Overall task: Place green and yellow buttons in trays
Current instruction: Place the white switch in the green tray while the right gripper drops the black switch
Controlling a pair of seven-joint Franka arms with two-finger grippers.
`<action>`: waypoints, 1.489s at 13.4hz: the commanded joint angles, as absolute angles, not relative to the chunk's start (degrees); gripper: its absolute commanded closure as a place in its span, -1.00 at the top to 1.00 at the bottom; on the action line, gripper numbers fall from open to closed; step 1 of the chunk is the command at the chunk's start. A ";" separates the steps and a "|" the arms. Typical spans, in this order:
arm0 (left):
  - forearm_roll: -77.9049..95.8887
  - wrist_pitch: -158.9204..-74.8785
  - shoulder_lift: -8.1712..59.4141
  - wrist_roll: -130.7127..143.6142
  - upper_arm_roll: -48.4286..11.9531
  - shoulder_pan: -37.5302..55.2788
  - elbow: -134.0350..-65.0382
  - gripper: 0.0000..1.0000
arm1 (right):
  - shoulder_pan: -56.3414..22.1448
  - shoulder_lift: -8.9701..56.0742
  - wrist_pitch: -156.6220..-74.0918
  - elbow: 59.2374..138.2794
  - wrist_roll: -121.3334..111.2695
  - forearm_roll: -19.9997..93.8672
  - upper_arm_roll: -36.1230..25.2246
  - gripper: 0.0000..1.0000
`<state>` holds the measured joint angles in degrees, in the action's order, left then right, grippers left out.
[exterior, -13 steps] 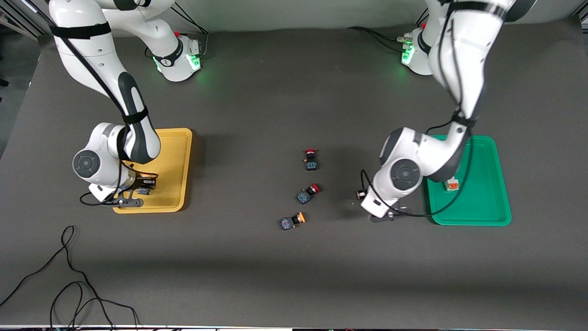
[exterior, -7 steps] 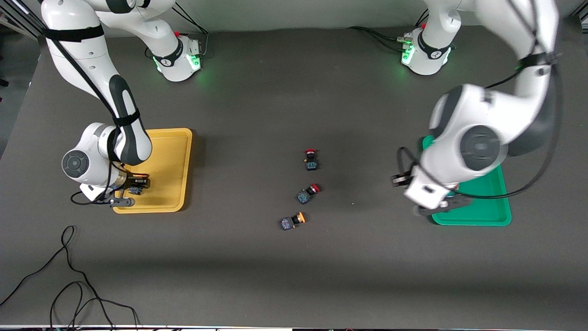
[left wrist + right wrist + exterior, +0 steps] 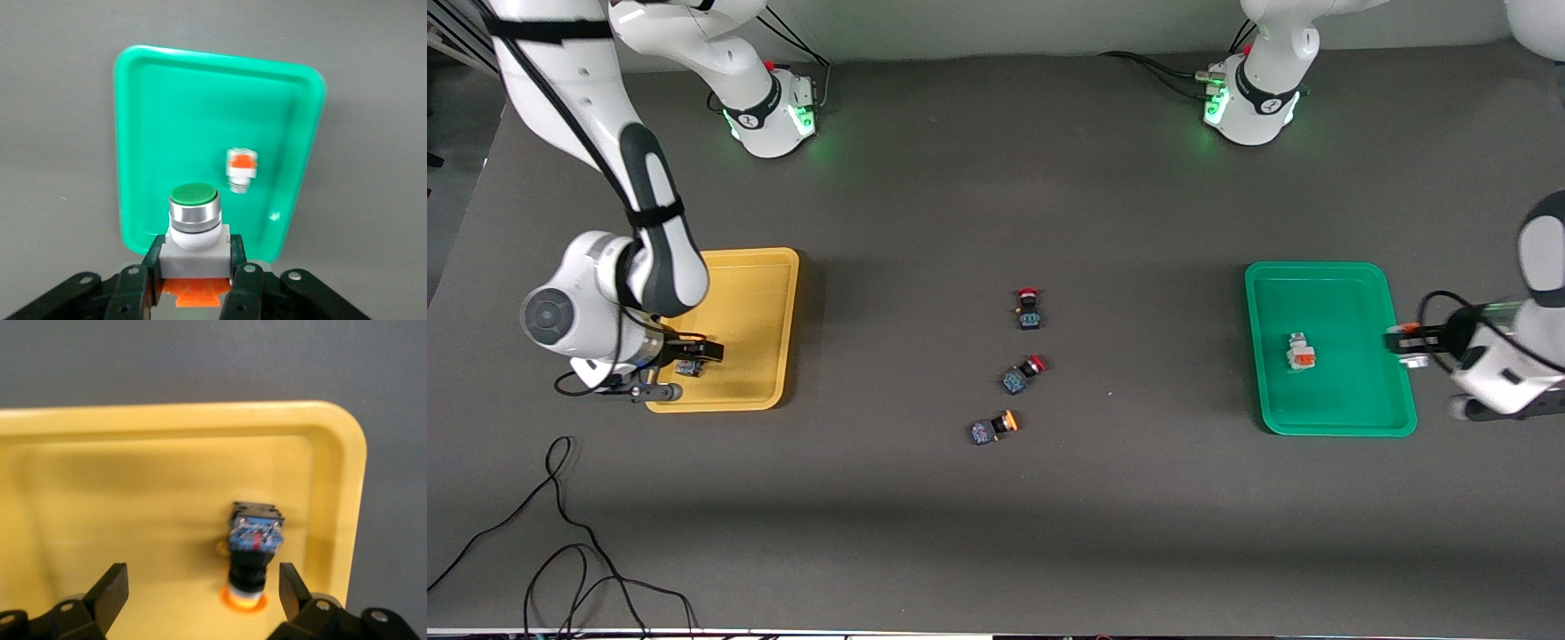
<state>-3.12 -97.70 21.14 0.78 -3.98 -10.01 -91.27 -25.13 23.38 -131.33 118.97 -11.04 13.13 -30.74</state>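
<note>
The robot's left gripper should put the white-bodied green button down in the green tray [image 3: 1353, 350] [image 3: 177, 164], next to the second green button.
My left gripper [image 3: 1405, 341] is shut on a white-bodied green button [image 3: 194, 225] and holds it in the air over the green tray's [image 3: 1347, 298] rim at the left arm's end of the table. A white-and-orange part [image 3: 1300, 351] lies in that tray, also seen in the left wrist view [image 3: 240, 169]. My right gripper [image 3: 696, 352] is open over the yellow tray [image 3: 756, 311]. A black yellow-capped button [image 3: 253, 547] stands cap-down in that tray between the open fingers. Another yellow-capped button [image 3: 991, 428] lies on the table's middle.
Two black red-capped switches [image 3: 1029, 308] [image 3: 1023, 374] lie on the table's middle, farther from the front camera than the loose yellow button. A black cable [image 3: 560, 533] trails at the right arm's end, nearest the front camera.
My left arm has swung with the green button from the table's middle across the green tray to its rim at the left arm's end. My right gripper has shifted slightly toward its own end.
</note>
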 commanded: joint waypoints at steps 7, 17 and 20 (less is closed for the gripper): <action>-7.65 -142.20 21.71 -4.75 -4.75 -16.52 -124.37 -0.50 | -35.68 31.26 -117.17 90.83 19.31 21.76 -29.27 0.89; -7.56 -118.72 21.10 -7.56 -5.27 -16.00 -107.71 1.00 | -35.77 59.06 -120.93 58.54 48.16 25.05 -21.37 0.99; -6.95 -103.32 20.48 -7.56 -5.54 -15.73 -95.75 1.00 | -37.95 60.90 -126.54 58.54 54.29 24.61 -19.42 0.99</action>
